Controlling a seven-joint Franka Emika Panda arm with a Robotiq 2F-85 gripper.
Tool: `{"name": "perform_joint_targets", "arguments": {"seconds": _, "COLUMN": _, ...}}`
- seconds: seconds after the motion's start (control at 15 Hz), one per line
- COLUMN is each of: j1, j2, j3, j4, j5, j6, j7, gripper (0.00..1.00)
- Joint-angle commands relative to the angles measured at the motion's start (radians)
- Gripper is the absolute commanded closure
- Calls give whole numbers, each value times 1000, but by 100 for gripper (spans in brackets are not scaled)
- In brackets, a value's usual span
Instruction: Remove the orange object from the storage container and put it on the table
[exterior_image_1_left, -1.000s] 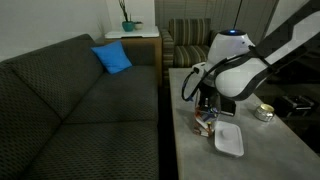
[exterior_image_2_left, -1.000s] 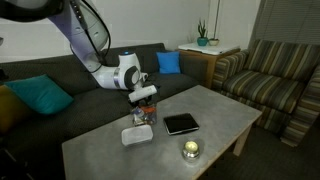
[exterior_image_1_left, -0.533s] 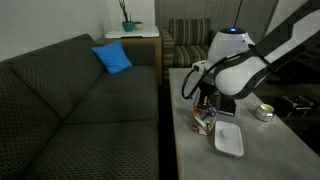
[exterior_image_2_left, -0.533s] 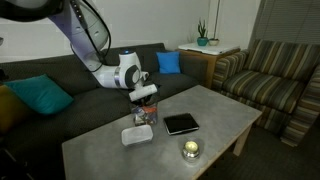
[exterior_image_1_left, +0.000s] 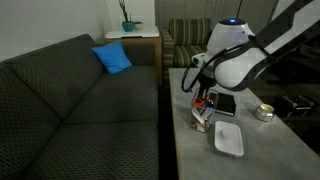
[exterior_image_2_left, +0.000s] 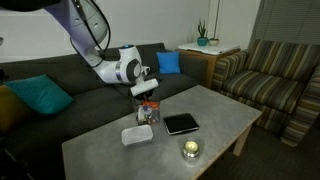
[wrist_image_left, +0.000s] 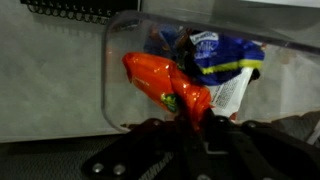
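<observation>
My gripper should release the orange object on the grey table (exterior_image_1_left: 251, 134) between the white tray and the small round tin.
In the wrist view the orange object (wrist_image_left: 158, 78), a shiny orange-red packet, lies slanted inside the clear storage container (wrist_image_left: 108, 100). My gripper (wrist_image_left: 196, 118) is shut on its lower end. A blue and white packet (wrist_image_left: 225, 55) lies behind it in the same box. In both exterior views the gripper (exterior_image_1_left: 203, 102) (exterior_image_2_left: 147, 103) hangs just over the storage container (exterior_image_1_left: 205, 119) (exterior_image_2_left: 146, 116), which stands on the grey table (exterior_image_1_left: 255, 160) (exterior_image_2_left: 222, 105) near the sofa-side edge.
A white square tray (exterior_image_1_left: 229, 138) (exterior_image_2_left: 136, 135) lies beside the container, and a black notebook (exterior_image_1_left: 226, 104) (exterior_image_2_left: 181, 123) lies close by. A small round tin (exterior_image_1_left: 264, 113) (exterior_image_2_left: 190, 149) sits further off. A dark sofa (exterior_image_1_left: 80, 100) runs along the table's edge.
The jaws have closed on the orange object. The arm and wrist have risen a little above the container.
</observation>
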Motion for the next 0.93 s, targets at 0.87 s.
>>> {"name": "perform_joint_targets", "arguments": {"seconds": 0.87, "j1": 123, "j2": -296, "j3": -177, "j4": -338, "j5": -45, "j6": 23, "j7": 152, "gripper": 96}}
